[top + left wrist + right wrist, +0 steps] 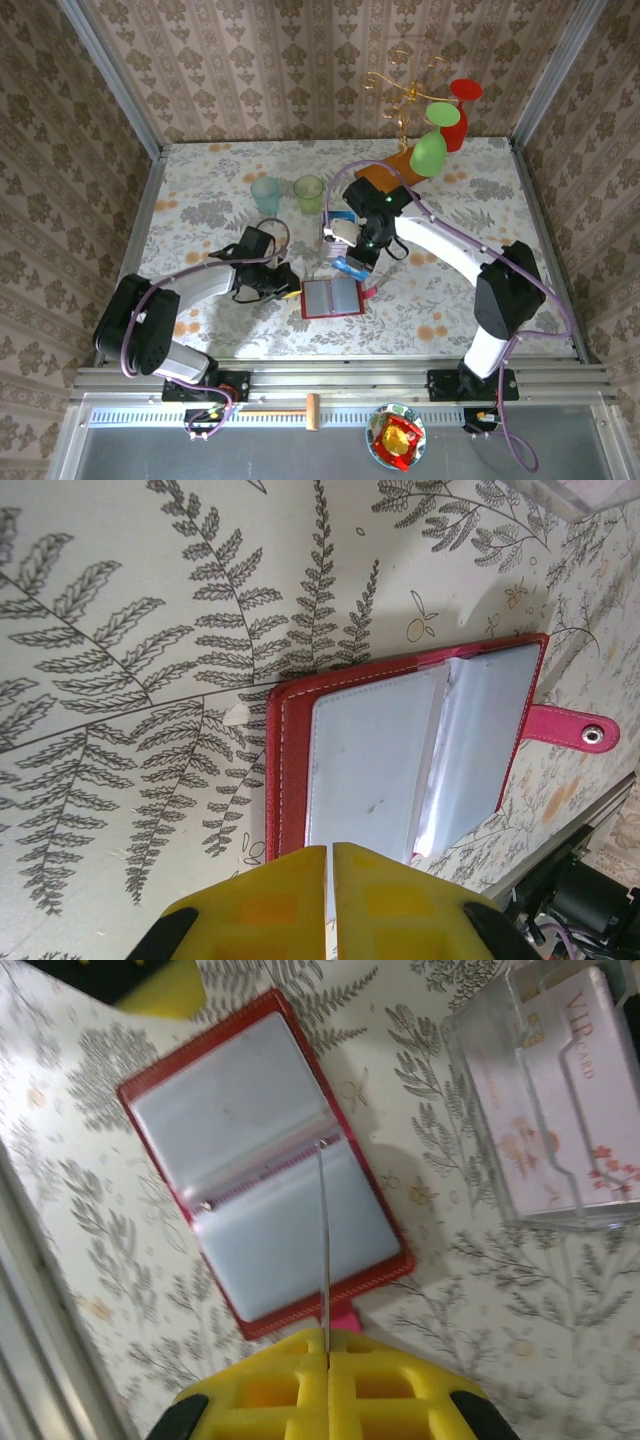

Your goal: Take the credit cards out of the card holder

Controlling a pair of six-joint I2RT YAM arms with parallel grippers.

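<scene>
The robot's right gripper will release the credit card in the clear plastic tray's far compartment (339, 217), beside the green cup.
The red card holder (332, 297) lies open on the patterned table, its greyish sleeve panels up (375, 750) (260, 1160). My left gripper (290, 285) (330, 852) is just off its left edge, yellow fingers shut on nothing. My right gripper (356, 262) (327, 1335) hangs just above the holder's far right side, shut on a thin credit card (323, 1240) seen edge-on. That card's face looks blue from above (349, 266). The holder's red tab (570, 725) sticks out on the right arm's side.
A clear plastic tray (560, 1100) (333, 243) holding a pink-white card sits just beyond the holder. Behind it stand a teal cup (266, 194) and a green cup (309, 193). A gold wire rack (405, 100) with green and red cups stands at the back right.
</scene>
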